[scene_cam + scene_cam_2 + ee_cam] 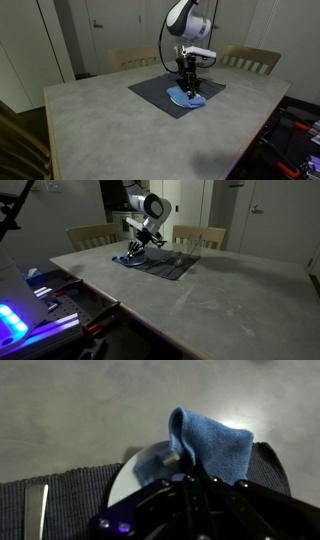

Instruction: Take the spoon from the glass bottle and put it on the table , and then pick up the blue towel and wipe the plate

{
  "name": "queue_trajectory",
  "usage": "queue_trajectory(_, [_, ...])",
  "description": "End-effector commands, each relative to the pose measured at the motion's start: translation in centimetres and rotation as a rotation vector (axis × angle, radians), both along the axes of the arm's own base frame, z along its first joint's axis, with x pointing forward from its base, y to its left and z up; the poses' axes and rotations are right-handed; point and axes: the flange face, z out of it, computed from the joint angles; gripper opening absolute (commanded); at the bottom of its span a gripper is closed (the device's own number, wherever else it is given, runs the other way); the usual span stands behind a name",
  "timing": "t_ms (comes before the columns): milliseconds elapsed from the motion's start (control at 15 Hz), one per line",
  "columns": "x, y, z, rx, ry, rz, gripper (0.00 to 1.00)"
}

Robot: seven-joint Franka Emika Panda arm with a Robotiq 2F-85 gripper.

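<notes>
My gripper is going to let go of the blue towel on the empty end of the dark mat [149, 90], beside the white plate.
My gripper [186, 84] is shut on the blue towel [189, 97] and holds it on the white plate at the far side of the table. In the wrist view the towel [215, 445] bunches up between the fingers [190, 472] and lies over the white plate [135, 468]. A silvery fork handle [42, 510] lies on the mat [75, 495] left of the plate. The gripper [137, 250], towel [128, 260] and mat [172, 266] also show in an exterior view. The glass bottle is in view.
The grey table [110, 125] is wide, with its edge near the camera. Two wooden chairs [135, 58] [250, 60] stand behind it. A bench with lit equipment [30, 310] stands beside the table.
</notes>
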Motion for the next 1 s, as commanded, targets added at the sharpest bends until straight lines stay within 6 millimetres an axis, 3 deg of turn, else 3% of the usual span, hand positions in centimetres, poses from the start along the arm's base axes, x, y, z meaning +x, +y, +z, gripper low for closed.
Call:
queue_trajectory(0, [1.9,0.3,0.8,-0.006,-0.052,-0.001,0.01])
queue_trajectory(400, [3.8,1.6,5.5,-0.044,-0.128,0.024,0.01])
queue_trajectory(933, [10.1,7.0,11.4,-0.077,-0.305,0.157,0.01])
